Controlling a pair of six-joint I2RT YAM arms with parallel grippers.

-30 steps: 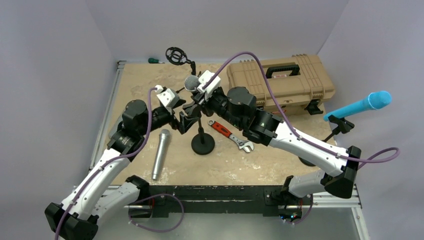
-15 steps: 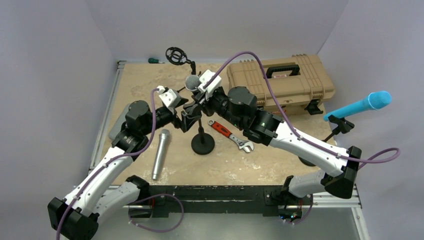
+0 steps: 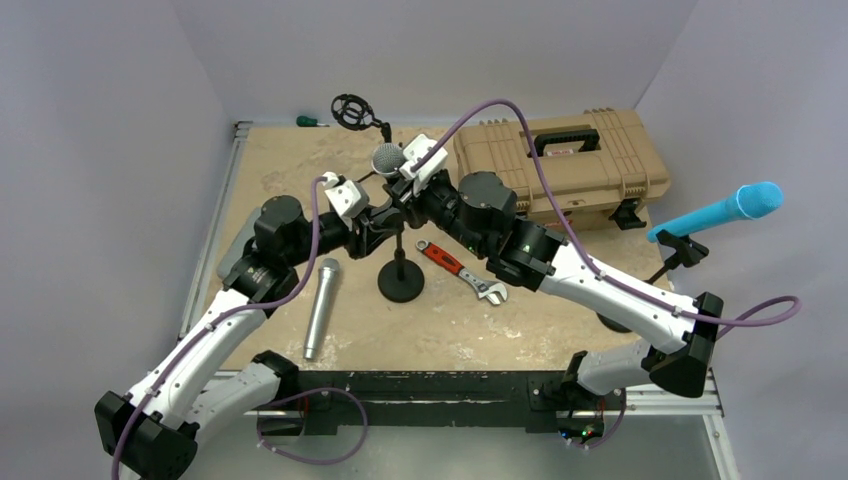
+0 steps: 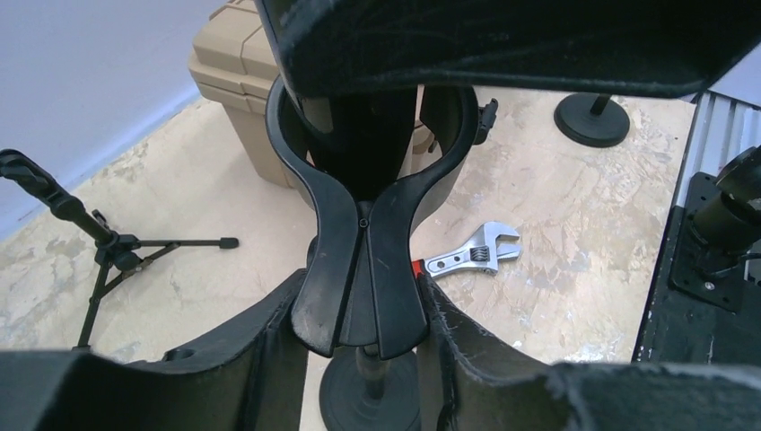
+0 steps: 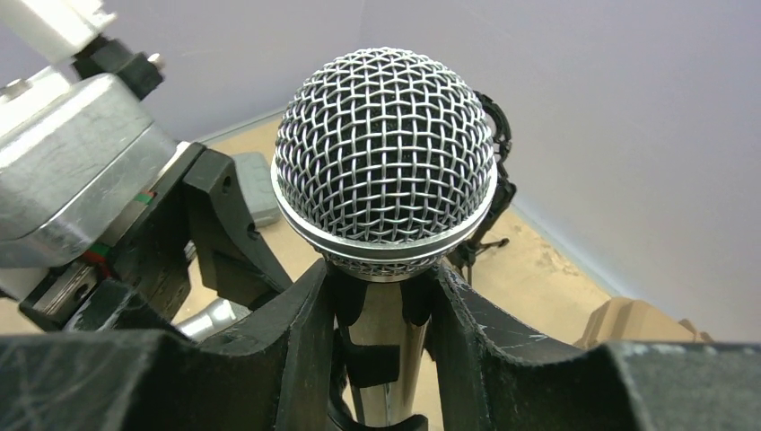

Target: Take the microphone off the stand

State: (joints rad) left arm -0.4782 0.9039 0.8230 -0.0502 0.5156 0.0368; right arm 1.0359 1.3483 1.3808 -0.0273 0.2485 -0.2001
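Observation:
I will set the microphone, now upright in the stand's clip, on the bare table [image 3: 444,313] between the stand's round base and the red-handled wrench, using my right gripper.
The microphone [image 5: 386,153], black with a silver mesh head, stands upright in the clip of a black stand [image 3: 400,283] with a round base, mid-table. My right gripper [image 5: 384,296] is shut on the microphone body just under the head; from above this gripper [image 3: 398,182] sits right of the head [image 3: 388,158]. My left gripper [image 4: 362,301] is shut on the stand's black clip [image 4: 363,251], both fingers pressed against the clip's lower handles. From above the left gripper [image 3: 372,222] meets the stand from the left, below the microphone. The clip's ring hides the microphone's lower body.
A red-handled wrench [image 3: 462,272] lies right of the stand's base. A second silver microphone [image 3: 322,305] lies to its left. A tan toolbox [image 3: 560,165] fills the back right. A blue microphone [image 3: 715,212] on its own stand is at the right edge, a shock mount [image 3: 352,110] at the back.
My left gripper has moved right onto the stand and closed on its clip. The stand's base has shifted slightly left. The right gripper has kept its hold on the microphone.

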